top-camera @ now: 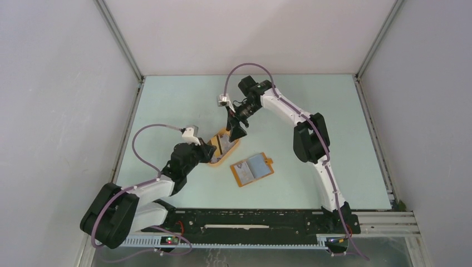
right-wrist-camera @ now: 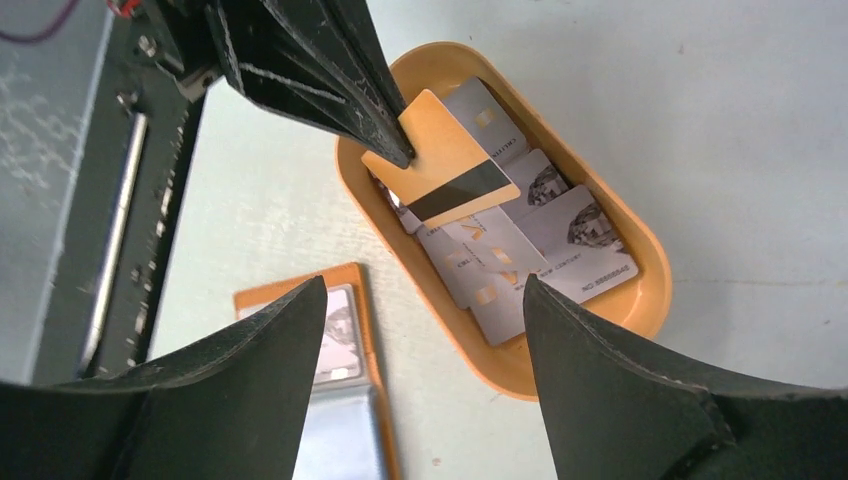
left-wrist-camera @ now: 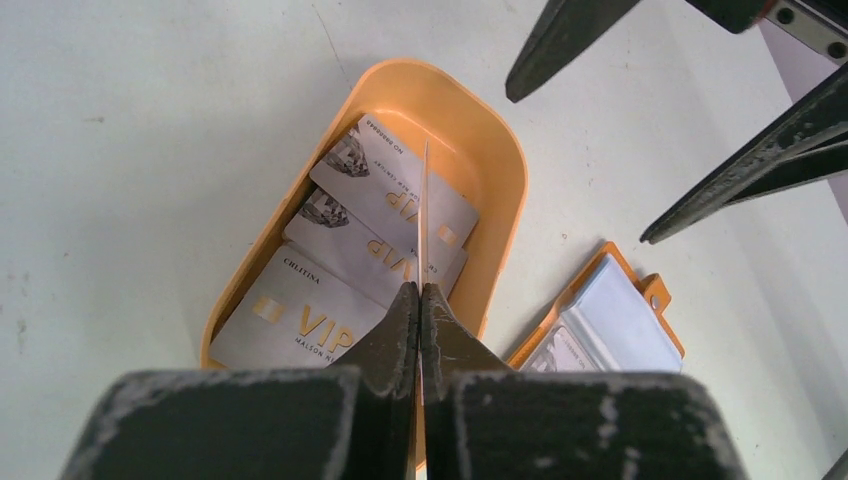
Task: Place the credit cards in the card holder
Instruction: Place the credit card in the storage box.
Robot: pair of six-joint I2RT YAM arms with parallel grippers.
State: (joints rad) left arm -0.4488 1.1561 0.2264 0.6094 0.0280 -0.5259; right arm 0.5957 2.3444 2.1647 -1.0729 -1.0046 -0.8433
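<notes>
My right gripper needs to first take the pale card's protruding edge [right-wrist-camera: 517,252] to separate the cards, as my left gripper holds that pale card behind the striped card.
The orange oval tray [left-wrist-camera: 510,170] holds pale grey credit cards [left-wrist-camera: 300,320] printed "VIP"; they also show in the right wrist view [right-wrist-camera: 560,235]. My left gripper [left-wrist-camera: 420,288] is shut on one card [left-wrist-camera: 425,200], held on edge above the tray; the right wrist view shows its back with a black stripe [right-wrist-camera: 445,180]. The card holder [top-camera: 253,169], an orange wallet, lies open to the right of the tray, blue-grey lining up, with one card in a slot [right-wrist-camera: 340,335]. My right gripper [right-wrist-camera: 420,285] is open and empty above the tray's far end.
The tray [top-camera: 214,163] lies mid-table between the two grippers [top-camera: 210,151] [top-camera: 236,132]. The wallet's closure tab [left-wrist-camera: 655,295] points away from the tray. The arms' base rail [top-camera: 250,219] runs along the near edge. White walls enclose the pale green table.
</notes>
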